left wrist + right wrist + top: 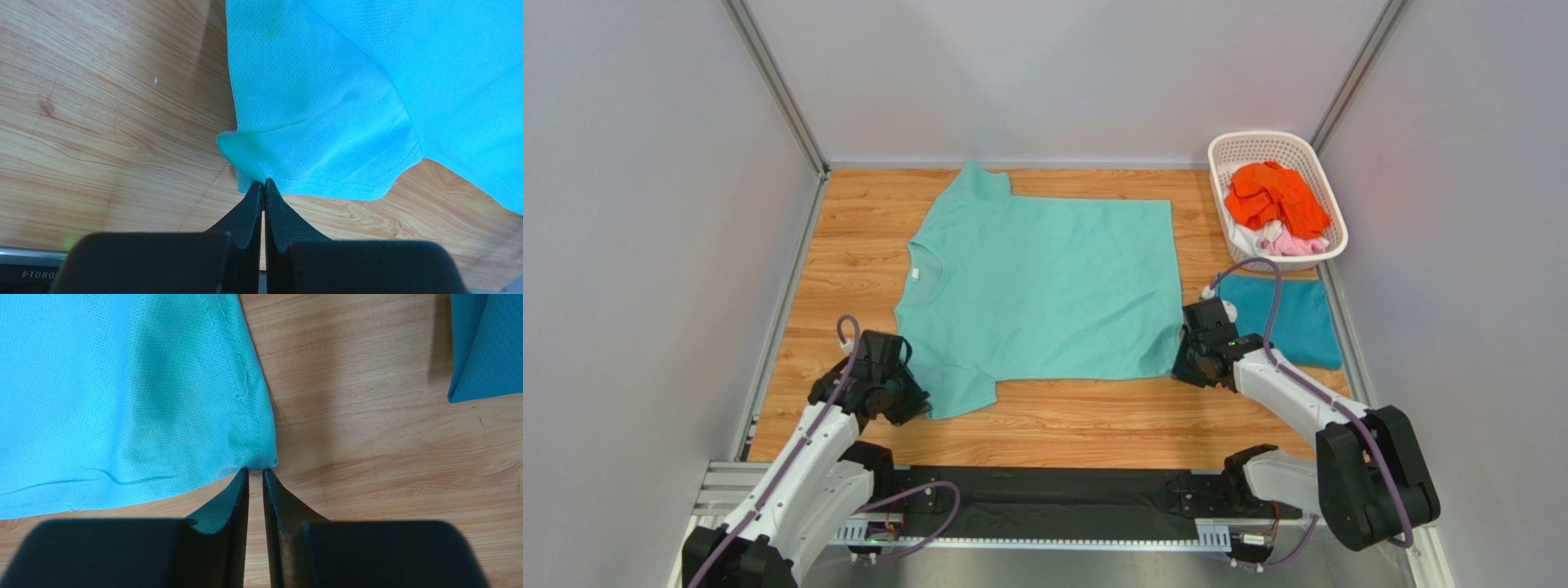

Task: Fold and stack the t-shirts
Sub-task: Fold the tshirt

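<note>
The right gripper's fingers barely meet the corner of the mint green t-shirt's hem, so the robot should open them and pinch farther into the cloth (pixel 251 451) before folding.
A mint green t-shirt (pixel 1038 288) lies spread flat on the wooden table, collar to the left. My left gripper (pixel 906 395) is shut on the hem of its near sleeve (pixel 319 147), with a small fold of cloth pinched at the tips (pixel 264 184). My right gripper (pixel 1183 361) is at the shirt's near right hem corner (pixel 261 459), not yet closed on it, the jaws (pixel 256 473) a small gap apart. A folded teal blue t-shirt (pixel 1290 321) lies at the right and shows in the right wrist view (pixel 485 343). Orange (pixel 1274 194), pink (pixel 1296 245) and white (pixel 1241 235) t-shirts sit bunched in the basket.
A white lattice basket (pixel 1274 143) stands at the back right corner. Grey walls close in the table (pixel 854 263) on the left, back and right. A black rail (pixel 1051 496) runs along the near edge between the arm bases.
</note>
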Robot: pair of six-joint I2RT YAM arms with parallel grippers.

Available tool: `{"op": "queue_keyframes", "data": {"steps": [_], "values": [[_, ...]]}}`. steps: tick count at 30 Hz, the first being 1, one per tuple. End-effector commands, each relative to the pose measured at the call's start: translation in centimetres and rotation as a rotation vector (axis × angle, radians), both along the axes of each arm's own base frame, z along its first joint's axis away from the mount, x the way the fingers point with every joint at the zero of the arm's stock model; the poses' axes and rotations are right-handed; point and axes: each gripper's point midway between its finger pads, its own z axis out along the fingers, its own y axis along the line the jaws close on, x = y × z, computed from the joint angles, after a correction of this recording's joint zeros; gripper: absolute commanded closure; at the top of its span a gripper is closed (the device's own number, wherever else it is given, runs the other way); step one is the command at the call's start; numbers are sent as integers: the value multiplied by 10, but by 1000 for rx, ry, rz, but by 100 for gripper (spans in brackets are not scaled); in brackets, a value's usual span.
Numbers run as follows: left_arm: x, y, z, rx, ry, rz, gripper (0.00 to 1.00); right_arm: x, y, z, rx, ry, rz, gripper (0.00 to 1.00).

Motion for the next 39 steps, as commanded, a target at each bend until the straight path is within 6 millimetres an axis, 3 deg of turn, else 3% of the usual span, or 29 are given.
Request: {"op": "queue_keyframes", "data": {"steps": [1, 5, 18, 19, 20, 22, 23, 27, 32, 39], "values": [[7, 1, 13, 9, -33, 1, 100, -4, -7, -8, -40, 29, -18, 86], [7, 1, 22, 1, -39, 13, 100, -8, -4, -3, -21, 30, 4, 100], [-9, 1, 42, -45, -70, 67, 100, -33, -1, 27, 67, -49, 22, 100], [-9, 3, 42, -40, -75, 73, 100, -32, -3, 27, 62, -54, 4, 97], [-11, 3, 41, -42, -69, 78, 100, -28, -7, 28, 41, -70, -17, 84], [-9, 2, 41, -49, -79, 76, 100, -24, -8, 30, 34, -74, -33, 69], [-9, 1, 41, -50, -75, 73, 100, -19, -8, 33, 33, -85, -47, 56], [-10, 0, 41, -53, -74, 64, 100, -2, -9, 36, 12, -107, -67, 54], [-9, 0, 41, -53, -77, 63, 100, 14, -10, 25, -31, -77, -89, 54], [-9, 0, 42, -52, -81, 62, 100, 20, -4, 11, -21, -43, -93, 55]]}}
